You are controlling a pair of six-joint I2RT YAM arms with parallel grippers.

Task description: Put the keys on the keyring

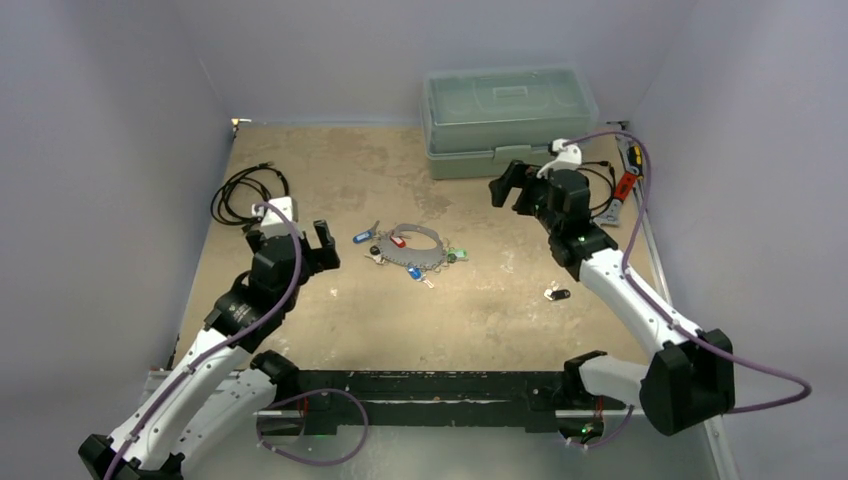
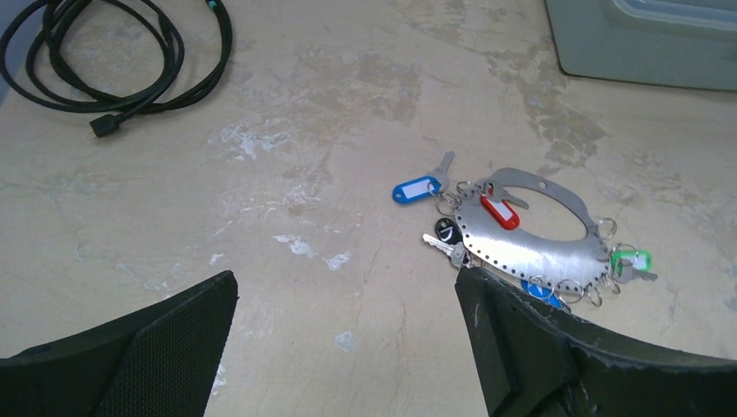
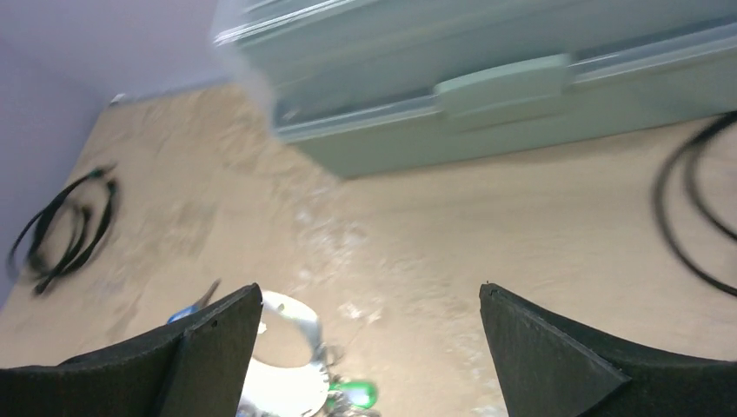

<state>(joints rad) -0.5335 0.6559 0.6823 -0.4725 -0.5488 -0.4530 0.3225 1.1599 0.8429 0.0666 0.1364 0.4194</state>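
Next, my right gripper moves next to the end of the keyring (image 1: 442, 248) (image 3: 321, 358) beside the green tag and closes there.
The keyring (image 1: 412, 250) is a flat, silvery crescent-shaped metal hoop lying mid-table, with small split rings along its edge. Keys cluster around it: a blue-tagged one (image 2: 415, 188), a red tag (image 2: 499, 213), a green tag (image 2: 630, 261) and a black-headed key (image 2: 448, 232). Another black-headed key (image 1: 556, 294) lies alone to the right. My left gripper (image 1: 323, 250) hangs open just left of the cluster, nothing between its fingers (image 2: 200, 330). My right gripper (image 1: 509, 188) is open above and behind the keyring (image 3: 287, 347), also empty.
A pale green lidded box (image 1: 510, 120) stands at the back. A coiled black cable (image 1: 248, 192) lies at the back left. More cable and hand tools (image 1: 625, 182) lie along the right edge. Grey walls enclose the table on three sides.
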